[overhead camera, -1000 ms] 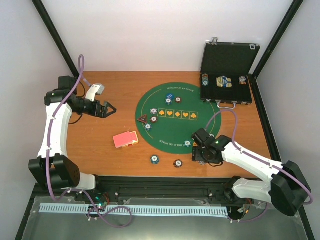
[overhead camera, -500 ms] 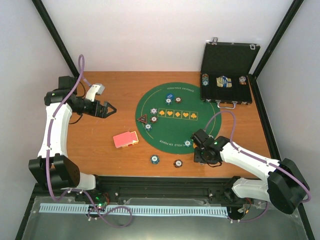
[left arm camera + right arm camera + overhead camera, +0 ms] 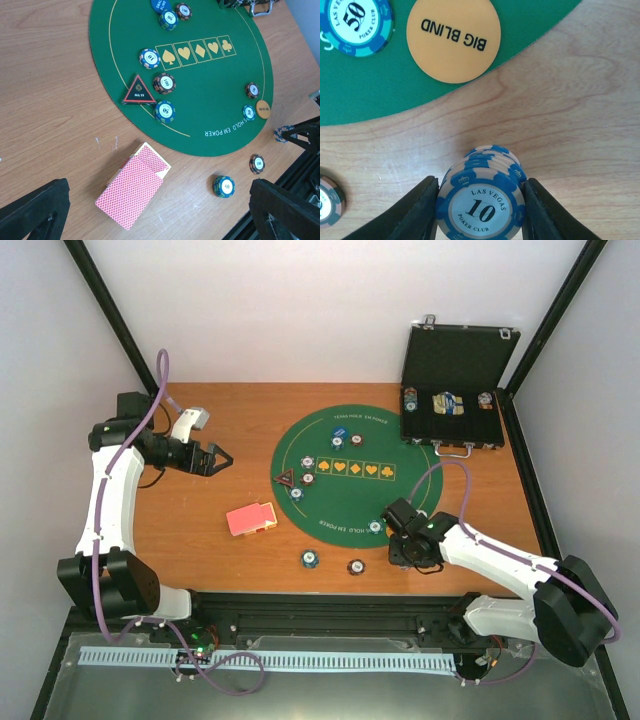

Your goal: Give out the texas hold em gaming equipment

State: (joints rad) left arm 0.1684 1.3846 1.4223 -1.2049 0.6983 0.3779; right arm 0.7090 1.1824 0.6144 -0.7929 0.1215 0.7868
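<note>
My right gripper will let go of the blue-and-white chips on the green mat [image 3: 374, 440], in the spot between the far red chips and the black case.
My right gripper [image 3: 481, 200] is shut on a stack of blue-and-white "10" poker chips [image 3: 481, 202], held at the wooden table just off the green mat's near edge [image 3: 405, 552]. The orange "BIG BLIND" disc [image 3: 453, 39] and a "50" chip [image 3: 355, 20] lie on the mat just beyond it. My left gripper [image 3: 215, 458] is open and empty, high over the table's left side. Below it lie the red-backed cards [image 3: 132, 191], the dark red-edged triangle [image 3: 140, 91] and the blue disc [image 3: 158, 4].
The round green mat [image 3: 350, 490] carries several chip stacks. Two more stacks [image 3: 311, 559] [image 3: 356, 566] stand on the wood near the front edge. The black case [image 3: 455, 390] stands open at the back right with chips inside.
My right gripper has moved slightly down and closed on the chip stack. The left arm has not moved.
</note>
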